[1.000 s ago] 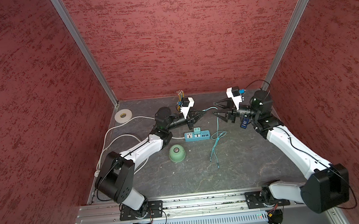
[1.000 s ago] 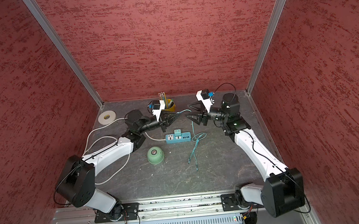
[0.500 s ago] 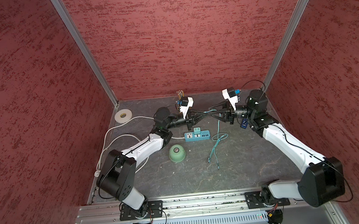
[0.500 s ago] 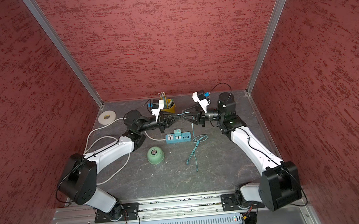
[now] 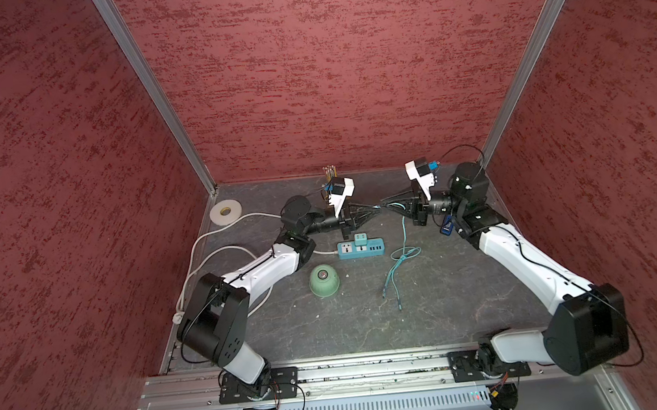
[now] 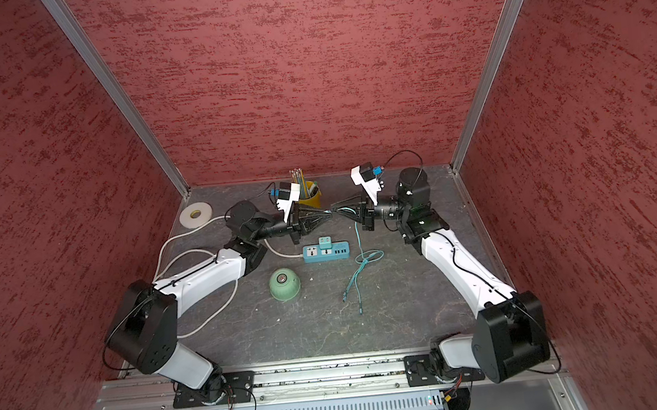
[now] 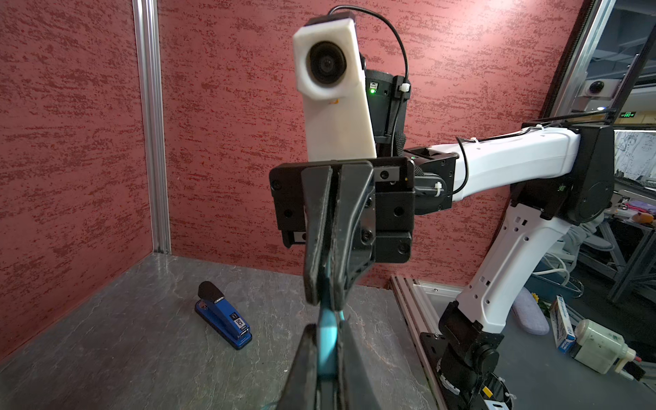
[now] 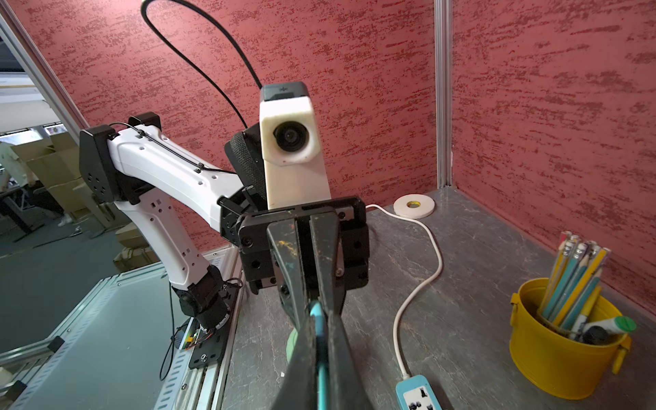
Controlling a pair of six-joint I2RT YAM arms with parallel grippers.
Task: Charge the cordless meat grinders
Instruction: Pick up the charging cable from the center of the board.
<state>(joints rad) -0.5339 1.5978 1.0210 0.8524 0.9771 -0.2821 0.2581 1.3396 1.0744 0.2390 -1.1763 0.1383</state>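
Observation:
Next, I open my left gripper, which covers most of the plug's teal body close to my right gripper, back off and pinch nearer the metal tip (image 7: 326, 393).
The pale mint-green cordless meat grinder (image 5: 324, 281) (image 6: 284, 285) stands dome-up on the table, in front of the power strip, with neither gripper touching it. Above the back middle of the table my left gripper (image 5: 375, 209) (image 7: 324, 330) and right gripper (image 5: 384, 203) (image 8: 319, 316) meet tip to tip. Both are shut on a teal cable (image 5: 405, 254) (image 7: 326, 340) (image 8: 321, 355). The rest of the cable hangs from the right gripper, loops on the table and ends loose nearer the front.
A teal power strip (image 5: 361, 249) (image 8: 417, 394) with a small teal cube adapter (image 5: 360, 238) lies under the grippers, its white cord (image 5: 201, 263) running left. A yellow pencil cup (image 6: 309, 197), a tape roll (image 5: 225, 212) and a blue stapler (image 7: 223, 316) stand at the back.
My right gripper has moved left to the left gripper's tips and closed on the teal cable. The left gripper has stayed shut and in place.

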